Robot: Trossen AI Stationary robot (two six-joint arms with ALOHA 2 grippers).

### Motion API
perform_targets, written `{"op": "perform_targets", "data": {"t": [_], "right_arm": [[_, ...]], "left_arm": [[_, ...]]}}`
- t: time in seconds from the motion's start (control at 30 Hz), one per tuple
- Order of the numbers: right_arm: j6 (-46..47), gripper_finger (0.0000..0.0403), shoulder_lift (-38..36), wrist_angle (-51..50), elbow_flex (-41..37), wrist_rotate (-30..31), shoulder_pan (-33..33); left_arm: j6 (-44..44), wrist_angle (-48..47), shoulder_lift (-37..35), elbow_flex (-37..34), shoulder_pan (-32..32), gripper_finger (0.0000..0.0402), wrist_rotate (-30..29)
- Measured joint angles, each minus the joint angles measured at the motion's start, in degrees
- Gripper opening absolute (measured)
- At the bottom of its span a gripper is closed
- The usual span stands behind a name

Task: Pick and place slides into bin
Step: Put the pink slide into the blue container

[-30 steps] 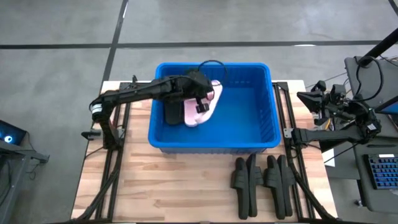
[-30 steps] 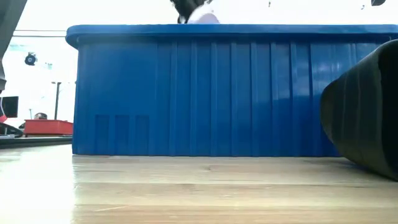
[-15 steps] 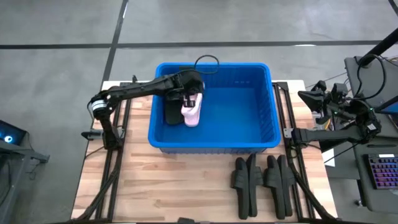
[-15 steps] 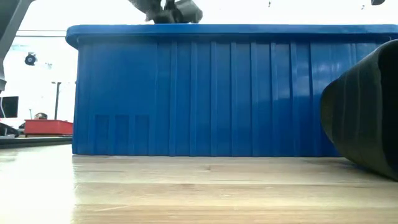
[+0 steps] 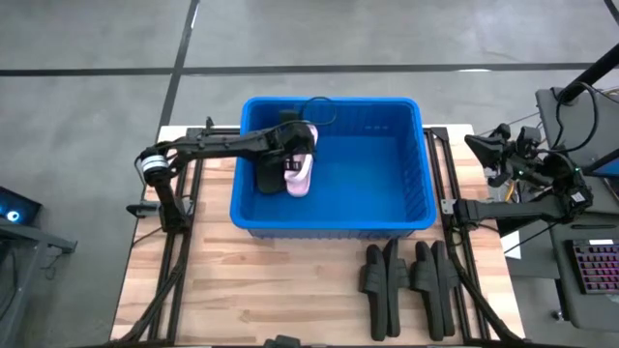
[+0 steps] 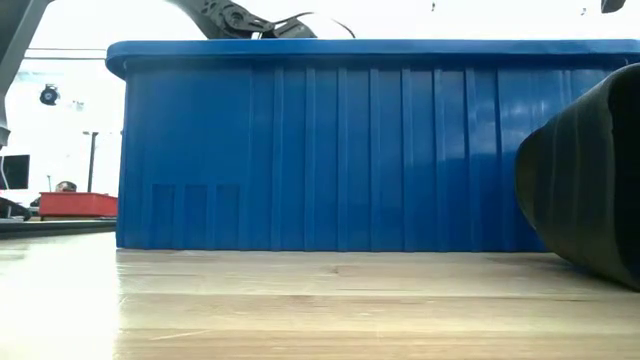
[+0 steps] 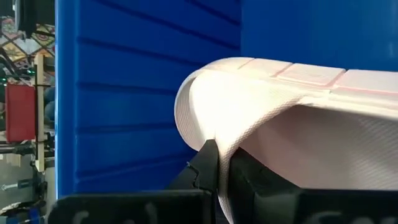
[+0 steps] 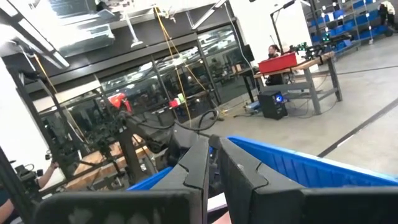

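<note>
Next, my left gripper lets go of the pale pink slide on the bottom of the blue bin, beside the black slide (image 5: 299, 171).
The blue bin (image 5: 406, 184) stands at the middle of the table's far half; it fills the low view (image 6: 350, 150). My left gripper (image 5: 295, 150) reaches into the bin's left part and is shut on the pale pink slide (image 5: 299, 175). A black slide (image 5: 268, 175) lies inside the bin next to it. Two pairs of black slides (image 5: 382, 280) (image 5: 432, 280) stand on the table in front of the bin; one shows at the low view's right edge (image 6: 585, 190). My right gripper (image 8: 213, 168) is slightly open and empty, off the table's right edge. My left gripper pinches the pink slide's broad strap at its edge (image 7: 225, 149) between its two fingers (image 7: 206, 167), coming from above into the bin. The slide sits below the fingers, its sole (image 7: 311, 74) turned up on its side. Whether it touches the bin's floor I cannot tell.
The bin's right half (image 5: 377, 179) holds nothing. The bin's left wall (image 7: 124, 93) is close beside the held slide. Bare wooden tabletop (image 5: 261, 290) lies in front of the bin on the left. A keyboard (image 5: 592, 271) sits off the table's right side.
My left gripper has carried the pink slide toward the bin's left wall and down below the rim, staying shut on it. The slide has turned from slanting across the bin to lying alongside the black slide.
</note>
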Motion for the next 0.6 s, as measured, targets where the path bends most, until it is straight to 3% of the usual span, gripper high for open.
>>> {"op": "perform_targets", "data": {"t": [0.6], "right_arm": [[0.0,0.0028,0.0,0.0,0.0,0.0,0.0]], "left_arm": [[4.1,-1.2,0.2,-1.3,-4.0,0.0,-6.7]]}}
